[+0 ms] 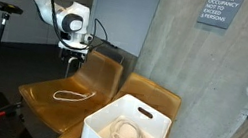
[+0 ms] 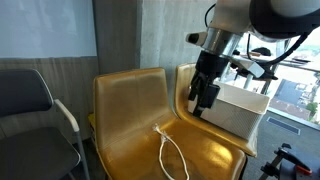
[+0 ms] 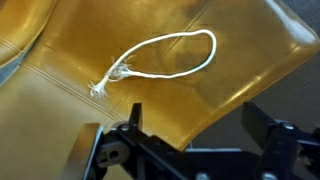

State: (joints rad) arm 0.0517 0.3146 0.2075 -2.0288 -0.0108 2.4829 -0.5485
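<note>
My gripper moves down to the white rope next and closes near the rope's rounded bend (image 1: pixel 61 92) (image 3: pixel 190 72), on the side away from the rope's frayed end.
A thin white rope (image 3: pixel 160 55) lies in a loop on the seat of a tan chair (image 3: pixel 90 120), its frayed end toward the left. The same rope (image 1: pixel 72 95) shows on the seat in both exterior views, also as rope (image 2: pixel 170 152). My gripper (image 3: pixel 195 125) hangs above the chair, open, with nothing between its fingers (image 3: pixel 262 125). In an exterior view the gripper (image 1: pixel 72 58) is over the chair back, apart from the rope. The gripper (image 2: pixel 202 98) is well above the seat.
A white bin (image 1: pixel 126 130) holding more coiled rope sits on the neighbouring tan chair (image 1: pixel 151 92). A concrete pillar (image 1: pixel 170 36) stands behind. A grey chair (image 2: pixel 30 110) stands beside the tan one. A camera stand (image 1: pixel 6 19) is in the background.
</note>
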